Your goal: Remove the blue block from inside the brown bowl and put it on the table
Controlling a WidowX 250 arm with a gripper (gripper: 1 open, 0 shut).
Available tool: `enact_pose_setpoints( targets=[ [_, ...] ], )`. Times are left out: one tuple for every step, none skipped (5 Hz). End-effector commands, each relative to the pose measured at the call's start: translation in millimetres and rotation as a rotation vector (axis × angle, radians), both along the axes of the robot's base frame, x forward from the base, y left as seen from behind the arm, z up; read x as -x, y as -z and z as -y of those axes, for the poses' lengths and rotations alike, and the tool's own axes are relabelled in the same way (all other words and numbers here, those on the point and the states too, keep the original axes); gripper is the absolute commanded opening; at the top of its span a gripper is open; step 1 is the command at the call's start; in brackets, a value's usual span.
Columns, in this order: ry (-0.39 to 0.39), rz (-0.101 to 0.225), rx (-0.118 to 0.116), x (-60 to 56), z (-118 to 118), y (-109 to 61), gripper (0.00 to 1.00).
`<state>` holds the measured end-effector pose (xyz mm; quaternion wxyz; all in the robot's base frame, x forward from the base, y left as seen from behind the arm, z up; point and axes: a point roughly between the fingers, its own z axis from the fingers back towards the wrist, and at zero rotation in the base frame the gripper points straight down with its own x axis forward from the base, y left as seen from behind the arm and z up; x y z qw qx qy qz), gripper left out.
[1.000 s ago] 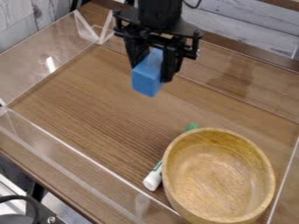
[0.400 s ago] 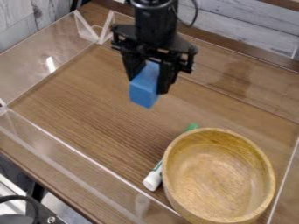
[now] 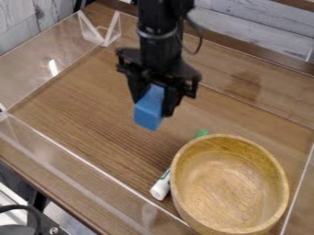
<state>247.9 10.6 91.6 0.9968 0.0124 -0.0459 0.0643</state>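
Observation:
The robot's gripper will release the blue block on the bare wood [image 3: 146, 139] just behind the white-and-green object, next to the brown bowl.
My gripper [image 3: 153, 99] points straight down over the middle of the table [image 3: 86, 101], shut on the blue block [image 3: 150, 109]. The block hangs between the black fingers, its lower end still well above the wood. To the lower right stands the brown bowl [image 3: 229, 184], a wide tan wooden bowl with nothing showing inside it. Block and gripper are up and to the left of the bowl's rim, apart from it.
A small white-and-green object [image 3: 164, 184] lies against the bowl's left side, and a green bit [image 3: 201, 134] shows at its upper rim. Clear acrylic walls [image 3: 73, 161] run along the table's edges, with a clear bracket [image 3: 95, 30] at the back left.
The gripper has come down toward the tabletop with the blue block still in its fingers, drifting slightly toward the front. The bowl has stayed put.

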Motion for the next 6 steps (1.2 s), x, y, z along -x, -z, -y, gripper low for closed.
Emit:
enact_pose_setpoints(
  targets=[
    [-0.001,0.029,-0.01,-4.2,-5,9.2,0.0],
    [0.004,0.028,-0.014,-5.4,-7,24.0,0.0],
    [0.007,0.035,-0.014,-10.2,-10,30.5,0.0],
    [0.01,0.041,-0.016,-13.4,-13,33.4,0.0],
    [0.015,0.046,-0.021,-15.5,-15,34.5,1.0],
    [0.015,0.05,-0.026,-16.0,-16,35.2,1.0]
  ],
)
